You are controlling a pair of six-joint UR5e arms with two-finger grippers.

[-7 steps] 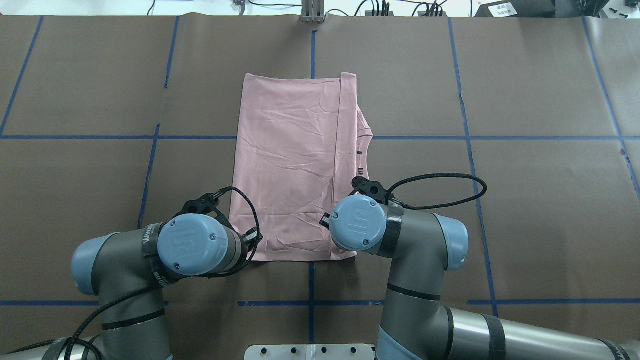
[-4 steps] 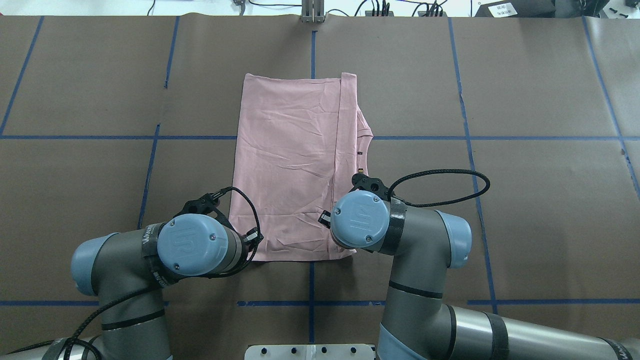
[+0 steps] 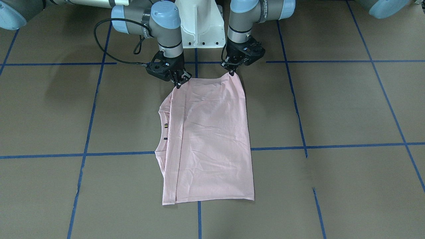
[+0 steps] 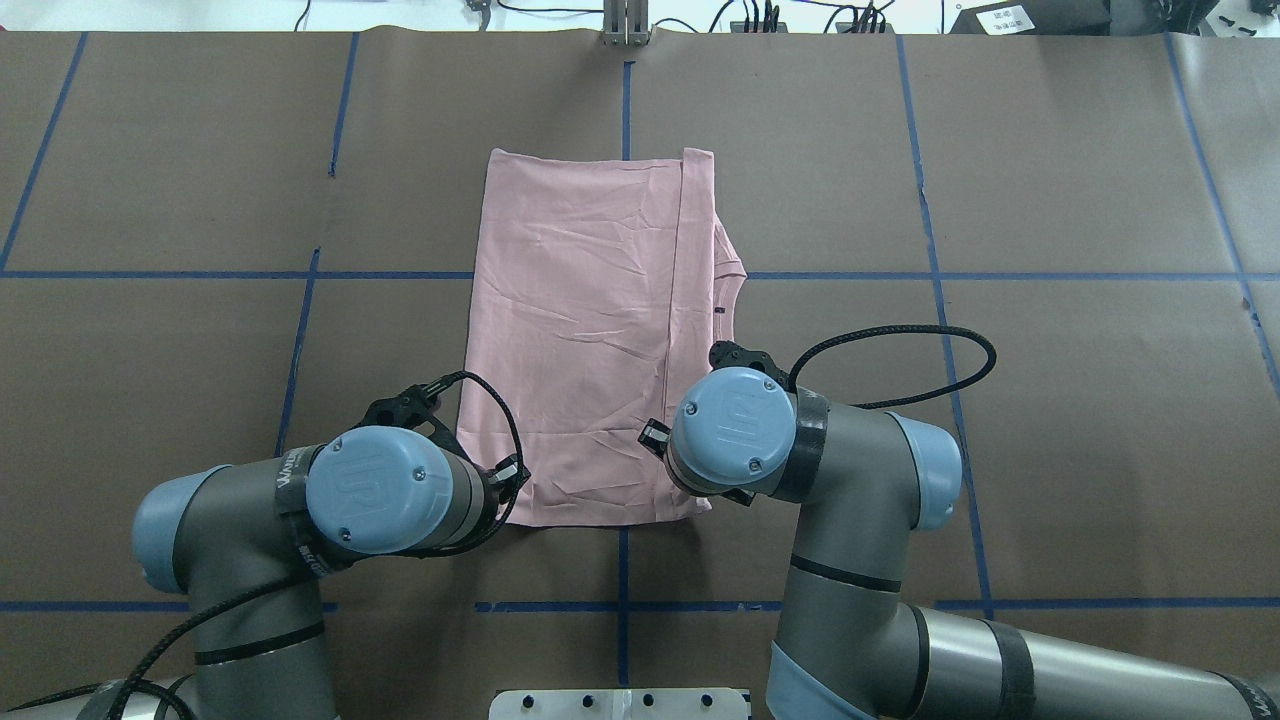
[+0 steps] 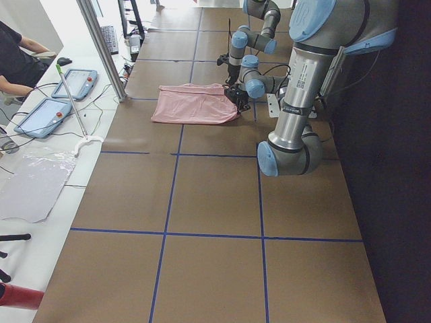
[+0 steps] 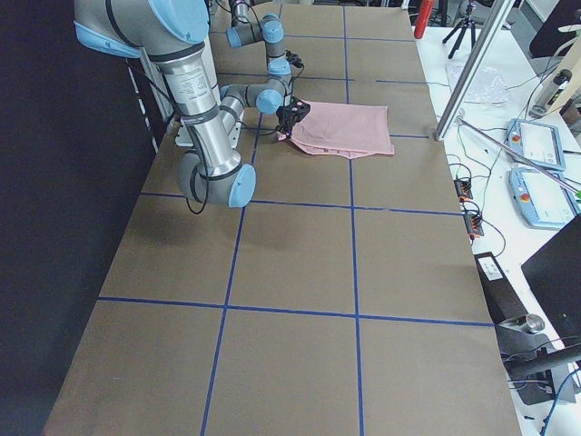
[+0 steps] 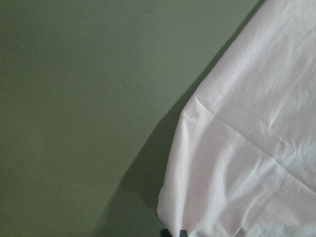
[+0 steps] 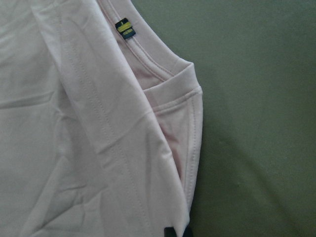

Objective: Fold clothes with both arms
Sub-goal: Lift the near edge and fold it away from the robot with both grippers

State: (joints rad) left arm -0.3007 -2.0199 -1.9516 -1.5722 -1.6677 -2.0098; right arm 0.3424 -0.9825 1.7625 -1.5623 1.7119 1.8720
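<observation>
Next, I let go of the T-shirt's folded corner with my left gripper where the T-shirt's straight edge meets the blue tape line [image 3: 248, 153].
The pale pink T-shirt [image 4: 590, 330] lies folded crosswise on the brown table, hem up towards the neckline, back side up, so its drawing is hidden. A small black-and-yellow label [image 8: 124, 28] sits at its neckline. My left gripper [image 3: 231, 70] is shut on the near corner of the folded edge, which rises slightly off the table. My right gripper [image 3: 178, 83] is shut on the other near corner, beside the folded-in sleeve [image 8: 182, 98]. In the overhead view both wrists cover the fingers. Each wrist view shows only dark fingertips [image 7: 175, 232] at the cloth's edge.
The white pedestal [image 3: 199, 26] stands between the arm bases. Blue tape lines [image 4: 620, 600] grid the brown table. Cables and plugs [image 4: 760, 15] run along the far edge. A person [image 5: 20, 60] sits at a side desk with tablets [image 5: 74, 84].
My right wrist has shifted a little forward and to the right, and its cable loop has swung outward. The left wrist has edged slightly up. The shirt's near right corner has drawn in a little.
</observation>
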